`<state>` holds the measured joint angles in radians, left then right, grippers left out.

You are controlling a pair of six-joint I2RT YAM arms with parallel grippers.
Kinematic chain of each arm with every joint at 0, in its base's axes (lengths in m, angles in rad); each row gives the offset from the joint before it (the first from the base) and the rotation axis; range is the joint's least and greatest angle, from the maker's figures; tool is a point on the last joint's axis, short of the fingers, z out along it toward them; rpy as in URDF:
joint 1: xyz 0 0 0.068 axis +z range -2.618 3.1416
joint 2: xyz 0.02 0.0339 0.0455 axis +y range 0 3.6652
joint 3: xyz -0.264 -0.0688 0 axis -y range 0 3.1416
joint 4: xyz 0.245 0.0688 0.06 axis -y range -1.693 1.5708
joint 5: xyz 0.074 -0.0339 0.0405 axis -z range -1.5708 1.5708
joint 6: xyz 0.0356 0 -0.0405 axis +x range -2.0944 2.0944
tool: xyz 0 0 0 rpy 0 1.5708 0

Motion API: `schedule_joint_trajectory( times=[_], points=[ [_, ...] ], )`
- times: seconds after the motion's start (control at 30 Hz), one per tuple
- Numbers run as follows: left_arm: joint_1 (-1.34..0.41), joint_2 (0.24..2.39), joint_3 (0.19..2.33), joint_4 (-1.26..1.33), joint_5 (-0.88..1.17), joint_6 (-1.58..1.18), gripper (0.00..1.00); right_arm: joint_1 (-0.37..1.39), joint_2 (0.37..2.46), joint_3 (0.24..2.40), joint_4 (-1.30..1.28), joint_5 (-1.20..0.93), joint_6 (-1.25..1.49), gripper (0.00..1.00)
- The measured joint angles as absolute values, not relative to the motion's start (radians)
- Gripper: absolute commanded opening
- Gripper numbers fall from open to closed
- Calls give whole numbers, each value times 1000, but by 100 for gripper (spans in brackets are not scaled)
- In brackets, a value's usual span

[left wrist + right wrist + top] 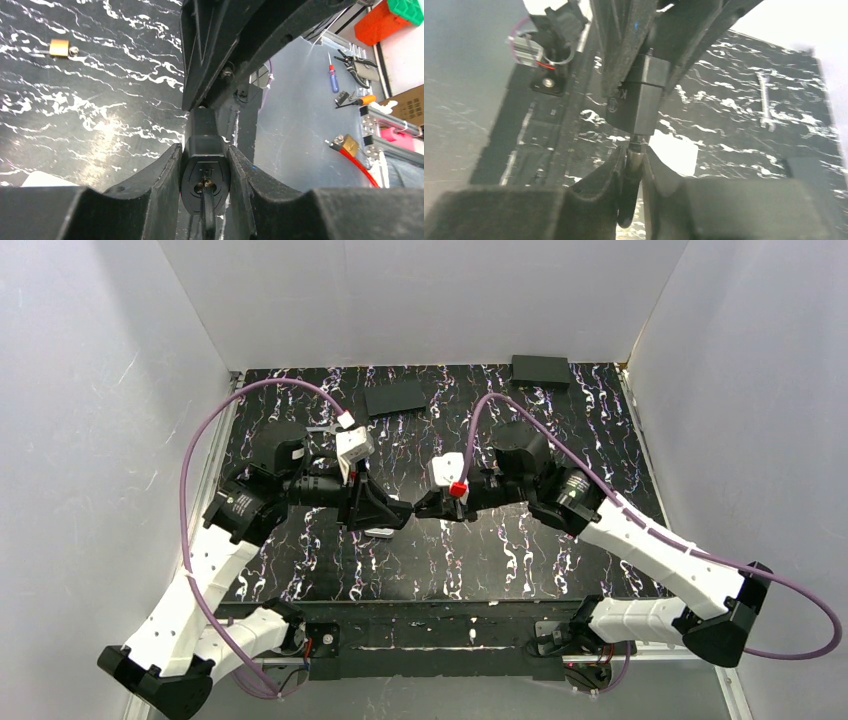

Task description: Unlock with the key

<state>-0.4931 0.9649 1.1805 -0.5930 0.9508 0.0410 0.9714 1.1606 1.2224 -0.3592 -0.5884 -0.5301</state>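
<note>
My right gripper has the black padlock by its narrow shackle, so it should open and grab the padlock's body [639, 105] before my left gripper lets go of it.
The black padlock [205, 170] is clamped between my left gripper's [205, 148] fingers, keyhole face toward the left wrist camera. The key [208, 210] sits in the keyhole. In the right wrist view my right gripper's [635, 152] fingers are around the padlock's black shackle, which runs up into the body of the padlock [639, 100]. In the top view the two grippers meet tip to tip above the mat's middle, left [398, 510] and right [422, 508]. The key's head shows edge-on in the left wrist view, a black bar pointing toward the camera.
A small brass padlock [59, 47] lies on the black marbled mat. A silver flat wrench [765, 100] lies farther off. Two black boxes [395, 397] [540, 371] sit at the mat's far side. A white card [673, 155] lies under the grippers. White walls enclose the mat.
</note>
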Motion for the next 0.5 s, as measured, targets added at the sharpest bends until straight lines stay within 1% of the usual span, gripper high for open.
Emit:
schedule_joint_trajectory(
  times=[0.03, 0.1, 0.13, 0.2, 0.33, 0.5],
  points=[
    [-493, 963, 1180, -592, 950, 52, 0, 958, 1170, 1230, -365, -619, -514, 39],
    [-494, 961, 1180, -571, 952, 72, 0, 941, 1188, 1239, -369, -687, -481, 56],
    [-496, 959, 1180, -564, 951, 81, 0, 934, 1198, 1242, -371, -715, -465, 63],
    [-500, 954, 1180, -553, 950, 93, 0, 921, 1211, 1243, -373, -764, -431, 71],
    [-500, 944, 1180, -535, 945, 102, 0, 887, 1215, 1243, -363, -834, -364, 76],
    [-500, 927, 1176, -513, 927, 105, 0, 870, 1208, 1220, -257, -879, -231, 74]
  ],
)
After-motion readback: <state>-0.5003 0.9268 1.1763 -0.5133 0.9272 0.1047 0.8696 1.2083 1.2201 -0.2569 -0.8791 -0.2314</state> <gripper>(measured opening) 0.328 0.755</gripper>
